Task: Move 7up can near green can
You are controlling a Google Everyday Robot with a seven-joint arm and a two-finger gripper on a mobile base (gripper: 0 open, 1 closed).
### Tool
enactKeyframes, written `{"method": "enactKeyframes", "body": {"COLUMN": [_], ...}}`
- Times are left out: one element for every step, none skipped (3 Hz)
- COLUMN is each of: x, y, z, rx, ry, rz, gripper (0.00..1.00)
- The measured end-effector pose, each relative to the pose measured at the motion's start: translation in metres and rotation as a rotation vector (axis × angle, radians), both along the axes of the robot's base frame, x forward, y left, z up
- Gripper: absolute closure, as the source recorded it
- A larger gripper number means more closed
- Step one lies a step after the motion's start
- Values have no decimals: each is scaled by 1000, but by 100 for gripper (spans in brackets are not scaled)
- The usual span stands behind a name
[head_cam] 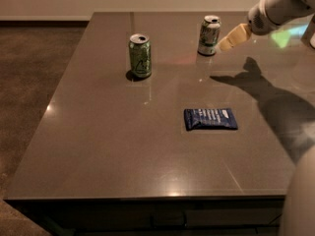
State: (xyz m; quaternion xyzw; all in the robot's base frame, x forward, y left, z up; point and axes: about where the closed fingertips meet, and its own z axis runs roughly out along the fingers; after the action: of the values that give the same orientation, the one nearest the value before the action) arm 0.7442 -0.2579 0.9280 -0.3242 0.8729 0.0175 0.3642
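Note:
The robot's gripper should grab the upper half of the 7up can (209, 29), the one that is farther back than the green can.
The 7up can (209, 35), pale white-silver with dark green markings, stands upright at the far middle of the table. The green can (140, 56), bright green all over, stands upright to its left and a little nearer. My gripper (232, 38) reaches in from the upper right on a white arm. Its tan tip is just right of the 7up can, very close to its side. Nothing is in it.
A dark blue snack packet (210, 118) lies flat right of the table's middle. The brown table (108, 146) has its front edge near the bottom and its left edge over a dark carpet. The arm's shadow falls on the right side.

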Motion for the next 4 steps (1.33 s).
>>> {"method": "enactKeyframes", "body": {"x": [36,62,79,91], "y": [10,23,36,50], "z": [-13,-18,-18,-23], "rx": [36,86,159,212], "ry": [-10,-30,-65,-70], "rz": [-28,-41,-45,-36], "gripper": [0,0,0,0]}}
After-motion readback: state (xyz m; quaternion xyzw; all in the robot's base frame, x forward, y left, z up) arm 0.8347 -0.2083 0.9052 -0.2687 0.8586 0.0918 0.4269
